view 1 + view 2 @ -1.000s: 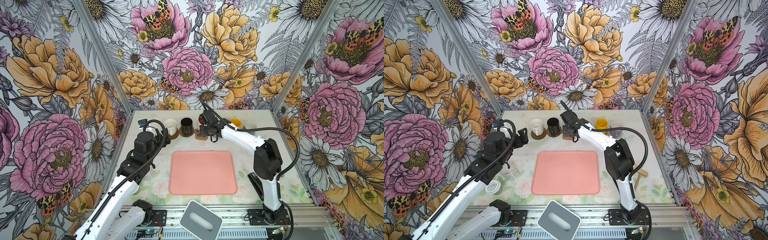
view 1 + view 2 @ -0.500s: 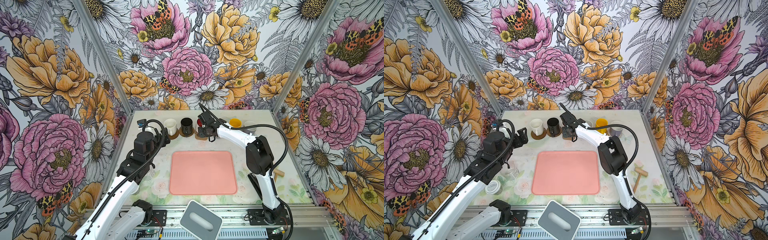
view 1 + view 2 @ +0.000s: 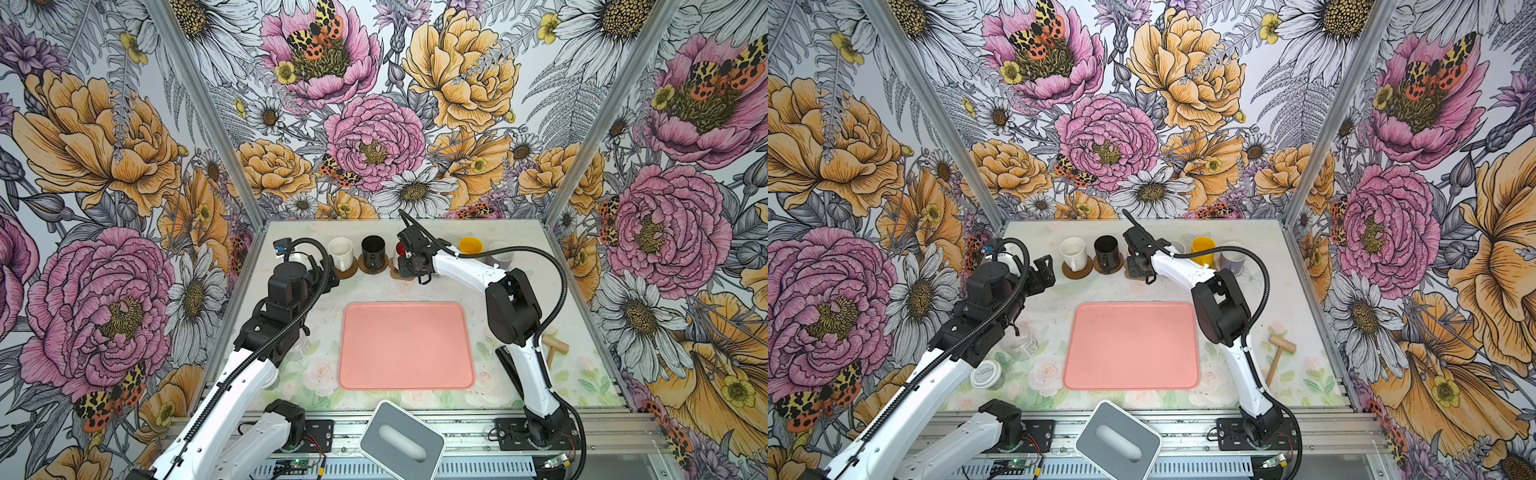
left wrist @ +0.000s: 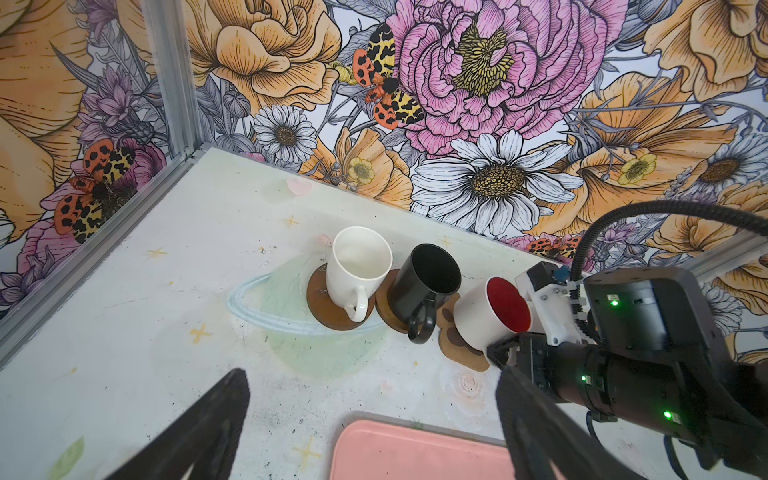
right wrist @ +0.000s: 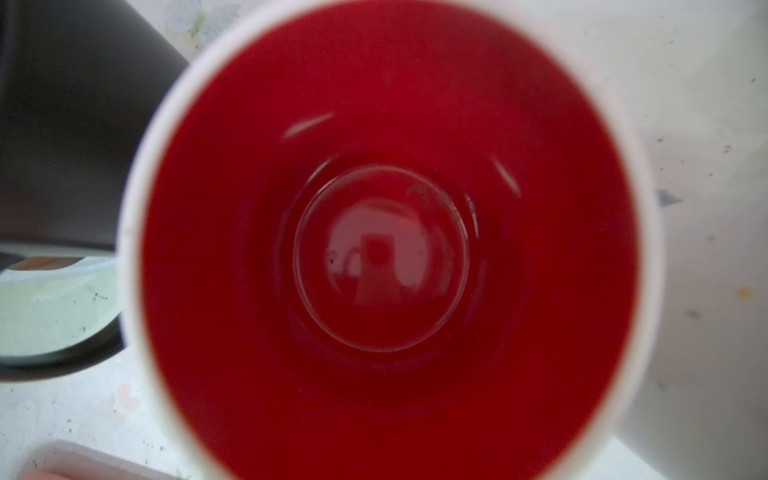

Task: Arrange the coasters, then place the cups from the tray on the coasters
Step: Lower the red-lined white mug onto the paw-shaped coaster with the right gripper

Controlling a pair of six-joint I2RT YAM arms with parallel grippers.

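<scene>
I need to set the white red-inside cup on the tan paw coaster (image 3: pixel 401 268) beside the black cup with my right gripper.
The salmon-pink tray (image 3: pixel 405 345) lies bare in the middle of the table. Along the back stand a cream-white cup (image 4: pixel 357 266) on a brown disc coaster (image 4: pixel 328 307) and a black cup (image 4: pixel 428 282) on a second brown disc (image 4: pixel 386 307). A white cup with red inside (image 4: pixel 490 316) rests on the tan paw coaster (image 4: pixel 457 345). My right gripper (image 3: pixel 409 266) is shut at this cup's near side, where its handle is hidden. A yellow cup (image 3: pixel 470 246) and a lavender cup (image 3: pixel 500 255) stand further right. My left gripper (image 3: pixel 1044 272) hangs open over bare table beyond the tray's far left corner.
A grey-white box with an oval slot (image 3: pixel 401 436) sits at the front edge. A wooden mallet (image 3: pixel 1281 347) lies right of the tray, behind the right arm. A glass jar (image 3: pixel 1023 345) and a lidded jar (image 3: pixel 986 374) stand left of the tray under the left arm.
The right arm's elbow has swung left and slightly toward the back, while its gripper stays at the red-inside cup. The left arm has not moved.
</scene>
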